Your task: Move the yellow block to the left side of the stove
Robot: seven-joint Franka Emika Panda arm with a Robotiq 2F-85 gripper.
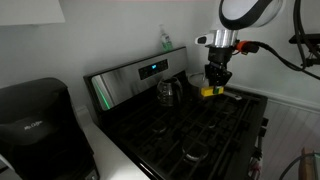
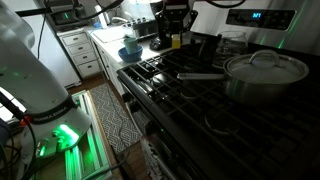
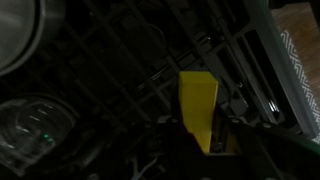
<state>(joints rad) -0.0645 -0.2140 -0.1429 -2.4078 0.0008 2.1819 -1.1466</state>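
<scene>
The yellow block will be released on the black stove grates (image 1: pixel 152 145) near the white counter with the coffee maker.
The yellow block (image 1: pixel 210 91) is small and bright, and sits between the fingers of my gripper (image 1: pixel 215 84), which is shut on it. It hangs well above the dark grates of the black stove (image 1: pixel 205 128), nearer the stove's front edge than the pot and carafe are. In an exterior view the block (image 2: pixel 176 41) and gripper (image 2: pixel 173 36) are over the stove's middle part. In the wrist view the block (image 3: pixel 197 104) sticks out from the gripper (image 3: pixel 205 135) over the grates (image 3: pixel 120 70).
A large lidded steel pot (image 2: pixel 265 69) stands on a back burner, and a glass carafe (image 1: pixel 168 92) sits by the back panel with the blue display (image 1: pixel 152 69). A black coffee maker (image 1: pixel 35 115) stands on the counter. There is also a pale green bottle (image 1: pixel 165 40) and a blue bowl (image 2: pixel 129 52).
</scene>
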